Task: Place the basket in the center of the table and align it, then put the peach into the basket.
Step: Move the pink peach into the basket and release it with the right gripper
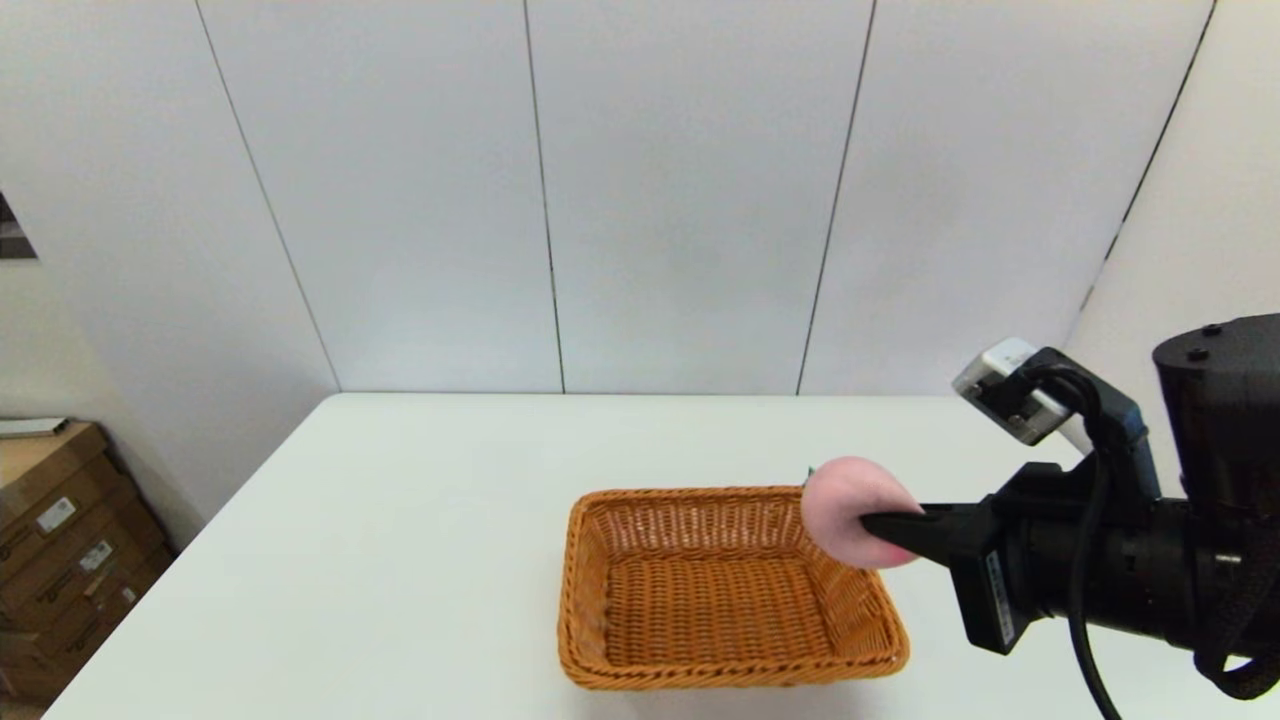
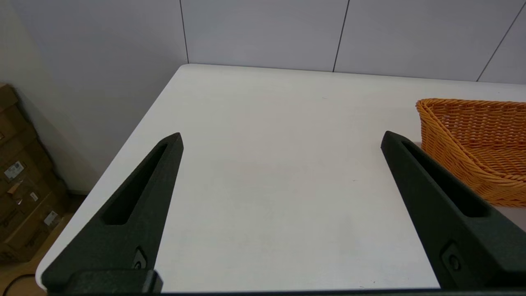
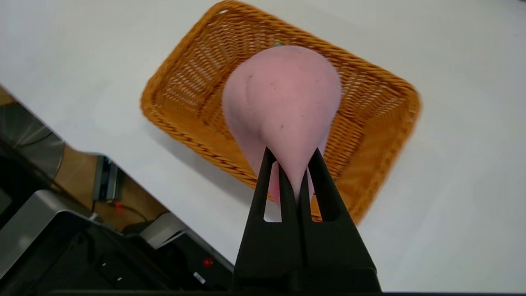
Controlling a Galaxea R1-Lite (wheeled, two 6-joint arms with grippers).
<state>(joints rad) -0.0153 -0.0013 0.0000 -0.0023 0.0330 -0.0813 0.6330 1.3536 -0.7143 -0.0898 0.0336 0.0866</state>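
Observation:
Next, my right gripper lets go of the peach on the middle of the wicker basket's woven bottom (image 1: pixel 734 595) (image 3: pixel 289 114).
The orange-brown wicker basket (image 1: pixel 728 590) rests empty on the white table (image 1: pixel 400 520), near its front edge. My right gripper (image 1: pixel 875 527) comes in from the right and is shut on the pale-pink peach (image 1: pixel 850 510), pinching it hard. The peach hangs in the air above the basket's right rim. In the right wrist view the squeezed peach (image 3: pixel 283 107) bulges out past the fingertips (image 3: pixel 269 158), with the basket (image 3: pixel 370 102) below it. My left gripper (image 2: pixel 281 137) is open over bare table to the left of the basket (image 2: pixel 472 139), holding nothing.
Cardboard boxes (image 1: pixel 60 540) are stacked on the floor left of the table. A panelled wall stands behind the table's far edge. Dark equipment (image 3: pixel 61 230) shows below the table's front edge in the right wrist view.

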